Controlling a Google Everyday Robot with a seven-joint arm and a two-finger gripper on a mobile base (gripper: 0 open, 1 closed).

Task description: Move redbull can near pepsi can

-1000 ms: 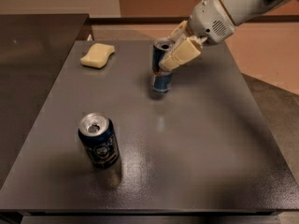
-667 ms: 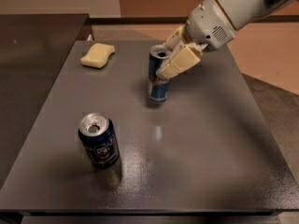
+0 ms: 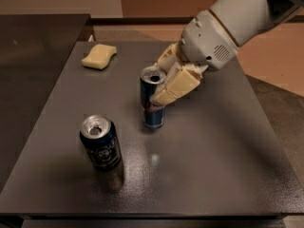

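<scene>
Next, I set the redbull can upright on the dark table (image 3: 143, 146) with my gripper, close beside the pepsi can with a slim gap.
The redbull can (image 3: 151, 103) is a slim blue and silver can with an open silver top, upright near the middle of the dark table (image 3: 213, 165). My gripper (image 3: 164, 82) comes in from the upper right and is shut on the redbull can, its cream fingers (image 3: 176, 85) clasping the can's upper half. The pepsi can (image 3: 100, 144) is a stouter dark navy can with a pale round logo and silver top. It stands upright to the front left of the redbull can, about a can's width away.
A yellow sponge (image 3: 98, 56) lies at the table's back left. A darker counter (image 3: 33, 56) adjoins the table on the left. The table's front edge (image 3: 152, 213) runs in front of the pepsi can, with a clear stretch of table between them. Tan floor (image 3: 270, 65) lies beyond at the right.
My gripper has carried the redbull can from the back of the table forward and left, closer to the pepsi can. The pepsi can and sponge have not moved.
</scene>
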